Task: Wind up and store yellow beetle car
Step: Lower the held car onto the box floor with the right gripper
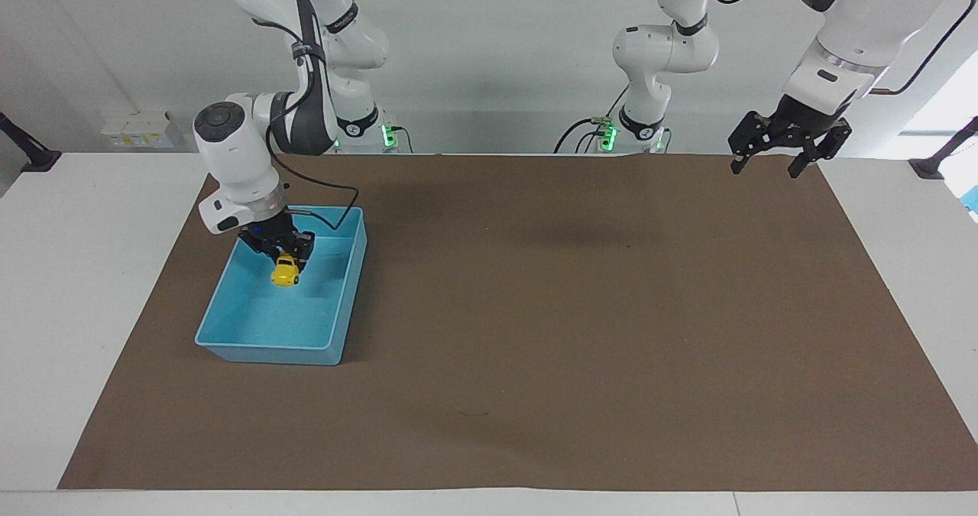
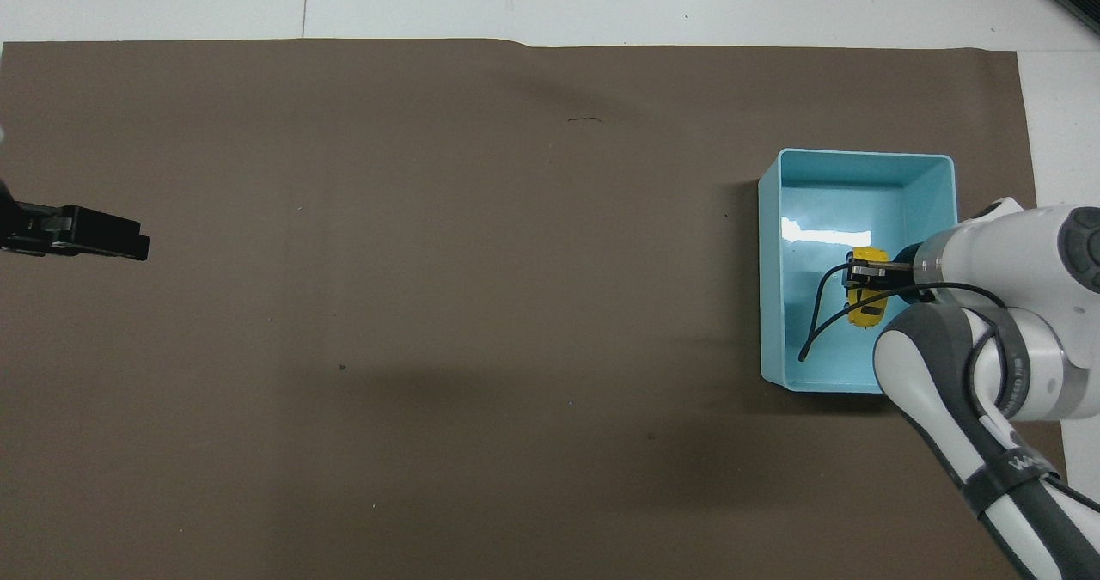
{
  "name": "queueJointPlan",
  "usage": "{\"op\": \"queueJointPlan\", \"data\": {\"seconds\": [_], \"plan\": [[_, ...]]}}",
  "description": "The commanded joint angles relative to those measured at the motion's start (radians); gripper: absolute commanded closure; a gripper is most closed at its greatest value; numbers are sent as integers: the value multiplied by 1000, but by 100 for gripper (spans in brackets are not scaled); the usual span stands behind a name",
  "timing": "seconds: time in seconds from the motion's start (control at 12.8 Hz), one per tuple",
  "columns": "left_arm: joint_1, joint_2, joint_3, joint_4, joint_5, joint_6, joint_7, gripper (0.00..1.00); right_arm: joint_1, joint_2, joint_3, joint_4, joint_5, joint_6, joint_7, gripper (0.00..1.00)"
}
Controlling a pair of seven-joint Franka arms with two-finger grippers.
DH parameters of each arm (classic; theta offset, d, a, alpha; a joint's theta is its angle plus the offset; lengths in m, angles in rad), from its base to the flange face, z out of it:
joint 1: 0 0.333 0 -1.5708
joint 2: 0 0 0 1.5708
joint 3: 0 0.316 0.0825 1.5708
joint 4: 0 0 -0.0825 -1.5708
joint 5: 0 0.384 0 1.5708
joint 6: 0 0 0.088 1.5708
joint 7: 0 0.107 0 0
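Observation:
I should set the yellow beetle car, now still hanging well above the bottom, with my right gripper on the light blue bin's bottom beside the bright glare (image 2: 837, 296).
The yellow beetle car (image 1: 285, 273) (image 2: 866, 296) is in a light blue bin (image 1: 263, 343) (image 2: 769, 271), in the half nearer to the robots. My right gripper (image 1: 288, 259) (image 2: 863, 277) comes down on it from above and is shut on its body. Whether the wheels touch the bin floor I cannot tell. My left gripper (image 1: 765, 169) (image 2: 129, 245) waits open and empty, raised over the edge of the brown mat at the left arm's end.
A brown mat (image 1: 573, 309) covers most of the white table. The bin stands on it toward the right arm's end. A black cable (image 2: 816, 322) loops from the right wrist over the bin.

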Motion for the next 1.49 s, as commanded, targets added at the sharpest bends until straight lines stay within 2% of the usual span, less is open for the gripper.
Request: {"op": "queueJointPlan", "data": {"seconds": [0.0, 0.24, 0.55, 0.63, 0.71, 0.78, 0.86, 1.18, 1.41], "plan": [[9, -11, -5, -3, 5, -5, 12, 0, -7, 19, 7, -42, 2, 83, -33, 100], [9, -11, -5, -3, 5, -5, 12, 0, -10, 57, 7, -88, 0, 190, -33, 100], [9, -11, -5, -3, 5, -5, 12, 0, -9, 97, 7, -107, 0, 257, -30, 100], [9, -11, -5, -3, 5, -5, 12, 0, -9, 99, 7, -105, 0, 255, -24, 81], [9, -11, -5, -3, 5, -5, 12, 0, -7, 100, 7, -105, 0, 255, -22, 54], [9, -11, -5, -3, 5, -5, 12, 0, -7, 100, 7, -105, 0, 253, -22, 5], [9, -11, -5, -3, 5, -5, 12, 0, -7, 97, 7, -105, 0, 247, -25, 0], [9, -11, -5, -3, 5, -5, 12, 0, -1, 76, 7, -91, 0, 231, -28, 0], [9, -11, -5, -3, 5, -5, 12, 0, 2, 63, 10, 12, -1, 67, -28, 0]]}}
